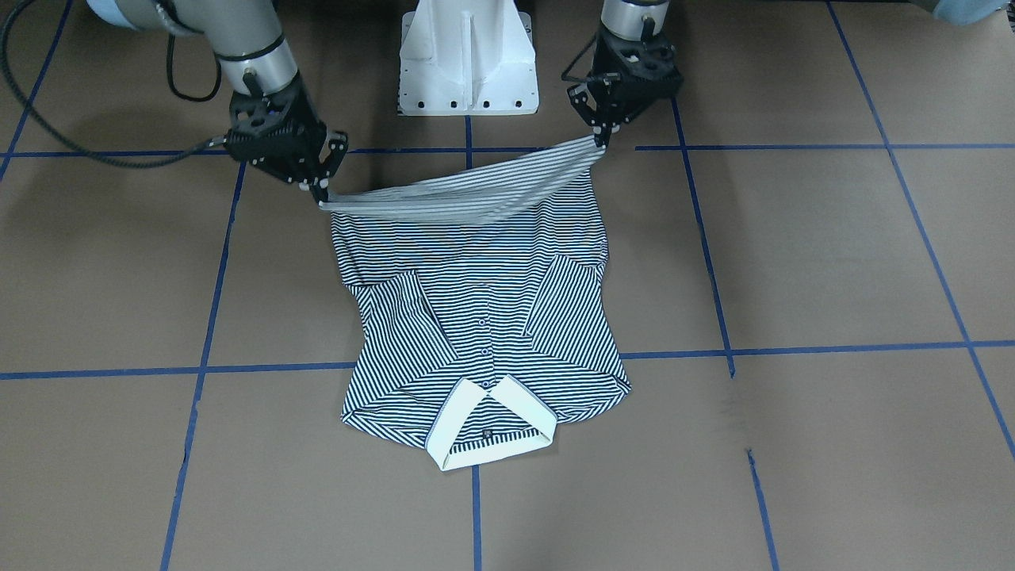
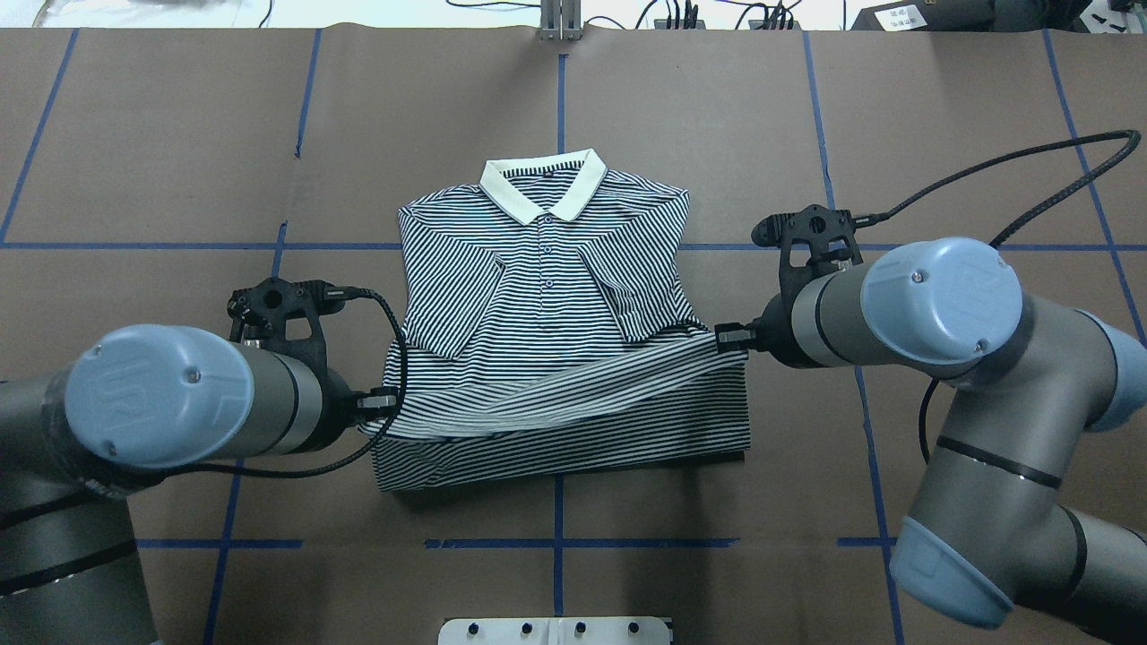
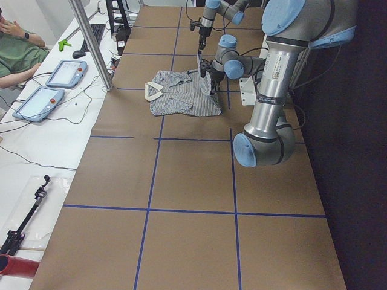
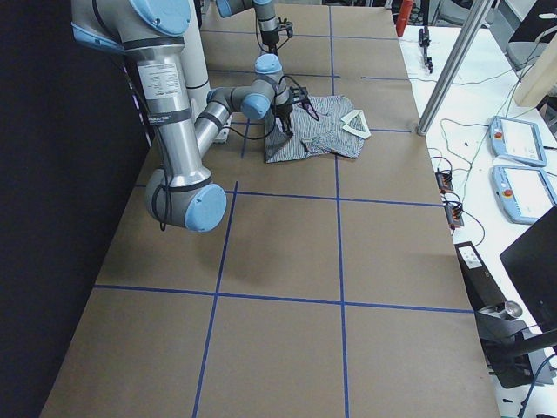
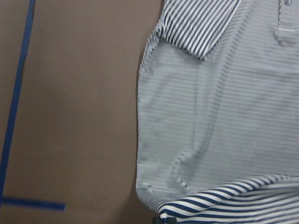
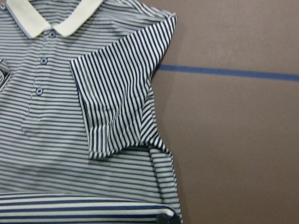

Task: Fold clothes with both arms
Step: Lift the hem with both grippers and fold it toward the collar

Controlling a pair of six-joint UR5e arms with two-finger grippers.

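Note:
The left gripper needs to release the hem corner just outside the folded sleeve, beside the blue tape line (image 1: 654, 368).
The navy-and-white striped polo shirt (image 1: 484, 317) lies face up on the brown table. Its cream collar (image 2: 542, 184) points away from the robot and both sleeves are folded in over the chest. My left gripper (image 2: 383, 405) is shut on one corner of the hem and my right gripper (image 2: 728, 336) on the other. The hem hangs stretched between them, lifted above the shirt's lower body. In the front-facing view the left gripper (image 1: 600, 143) is at the right and the right gripper (image 1: 319, 193) at the left. The wrist views show the shirt close below (image 5: 224, 116) (image 6: 112, 93).
The white pedestal base (image 1: 468, 63) stands just behind the hem. Blue tape lines (image 2: 556, 543) grid the table. A black cable (image 2: 1004, 170) loops off the right wrist. An operators' bench with tablets (image 3: 39, 103) and a metal post (image 3: 91, 42) line the edge across from the robot.

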